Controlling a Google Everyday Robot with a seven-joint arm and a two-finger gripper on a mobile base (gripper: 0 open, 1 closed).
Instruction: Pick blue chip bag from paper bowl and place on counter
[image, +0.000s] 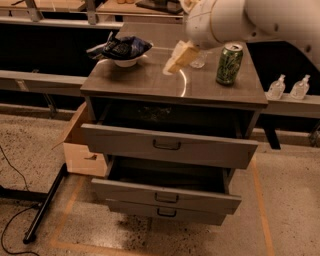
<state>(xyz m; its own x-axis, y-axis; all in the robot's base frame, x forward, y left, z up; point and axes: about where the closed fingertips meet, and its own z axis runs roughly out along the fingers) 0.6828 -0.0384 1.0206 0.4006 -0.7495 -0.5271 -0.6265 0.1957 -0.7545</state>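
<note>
The blue chip bag's end (138, 46) facing the green soda can is the next place for my gripper to go and close, so that I can lift the bag from the paper bowl.
The blue chip bag (120, 48) lies crinkled in the white paper bowl (126, 61) at the back left corner of the grey-brown counter (150, 80). My gripper (176, 59) hangs from the white arm above the middle of the counter, to the right of the bowl and apart from it. Its pale fingers point down and to the left. It holds nothing that I can see.
A green soda can (229, 63) stands at the right of the counter. A clear bottle (199, 60) stands behind my arm, mostly hidden. Two cabinet drawers (167, 145) stand open below. A cardboard box (82, 150) sits on the floor at the left. Two small bottles (289, 88) stand at the right.
</note>
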